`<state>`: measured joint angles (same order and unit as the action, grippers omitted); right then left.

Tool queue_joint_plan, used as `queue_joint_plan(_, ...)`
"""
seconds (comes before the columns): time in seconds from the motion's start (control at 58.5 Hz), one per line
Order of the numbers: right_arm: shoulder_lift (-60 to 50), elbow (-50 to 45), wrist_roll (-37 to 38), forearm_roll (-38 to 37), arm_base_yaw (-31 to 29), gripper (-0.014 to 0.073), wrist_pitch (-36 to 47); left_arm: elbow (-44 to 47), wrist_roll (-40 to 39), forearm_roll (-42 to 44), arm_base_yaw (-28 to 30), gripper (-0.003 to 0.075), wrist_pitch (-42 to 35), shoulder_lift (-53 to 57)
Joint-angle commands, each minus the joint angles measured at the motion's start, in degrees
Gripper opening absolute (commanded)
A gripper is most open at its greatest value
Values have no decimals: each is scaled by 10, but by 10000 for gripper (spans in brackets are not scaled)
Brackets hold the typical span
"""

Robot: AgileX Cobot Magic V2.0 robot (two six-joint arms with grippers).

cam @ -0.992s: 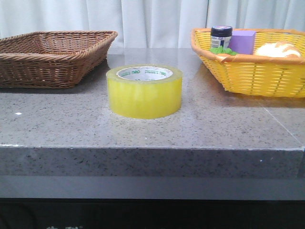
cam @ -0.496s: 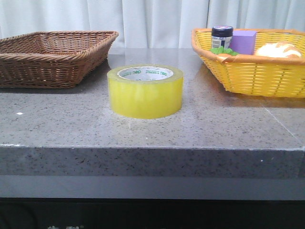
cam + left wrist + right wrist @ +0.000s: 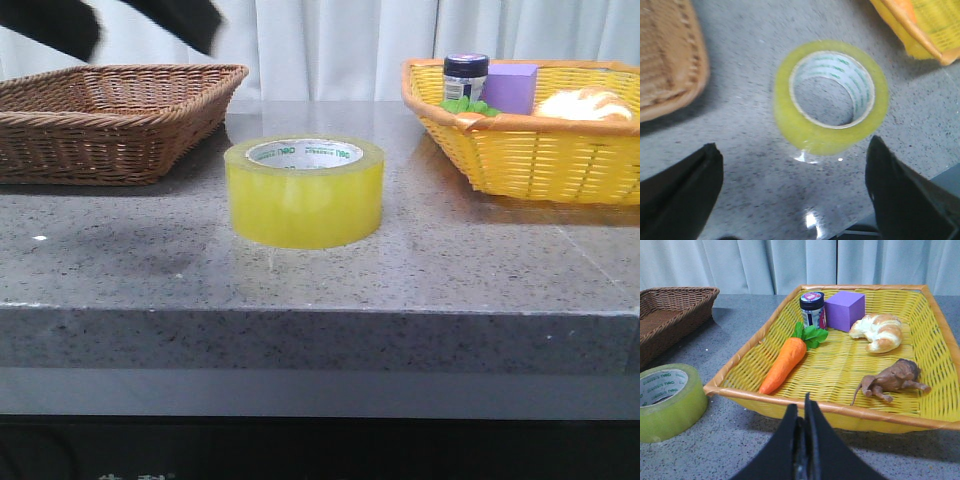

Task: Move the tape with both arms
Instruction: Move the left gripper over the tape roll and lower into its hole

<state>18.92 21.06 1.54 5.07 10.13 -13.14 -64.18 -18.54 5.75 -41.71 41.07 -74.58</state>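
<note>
The robot's left gripper should next move to the tape and grab its side (image 3: 238, 160) (image 3: 786, 92) nearest the brown wicker basket.
The tape (image 3: 305, 192), a wide yellow roll with a white core printed in green, stands on the grey stone table between the two baskets. It also shows in the left wrist view (image 3: 831, 95) and the right wrist view (image 3: 667, 401). My left gripper (image 3: 795, 195) is open and empty above the table, its fingers (image 3: 677, 195) spread wide on the near side of the roll. The left arm (image 3: 120, 20) shows blurred at the top left of the front view. My right gripper (image 3: 802, 415) is shut and empty, low in front of the yellow basket.
A brown wicker basket (image 3: 110, 115) stands at the back left. A yellow woven basket (image 3: 935, 340) at the back right holds a carrot (image 3: 785, 362), a jar (image 3: 812, 310), a purple cube (image 3: 845, 310), a bread piece (image 3: 877, 330) and a brown toy animal (image 3: 892, 380). The table's front edge (image 3: 320, 312) is near.
The left arm has come into the front view at the top left. The tape and baskets have not moved.
</note>
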Motion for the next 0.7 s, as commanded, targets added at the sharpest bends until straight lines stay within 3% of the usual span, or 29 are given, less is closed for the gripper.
queue_joint_plan(0.0,2,13,-3,-4,-4,-68,46,-57,-56,23,-24,564,11,-35)
queue_joint_plan(0.171,2,13,-3,-4,-4,-68,47,-99,-92,21,-26,564,38,-102)
queue_joint_plan(0.684,2,13,-3,-4,-2,-68,47,-110,-118,21,20,564,-16,-169)
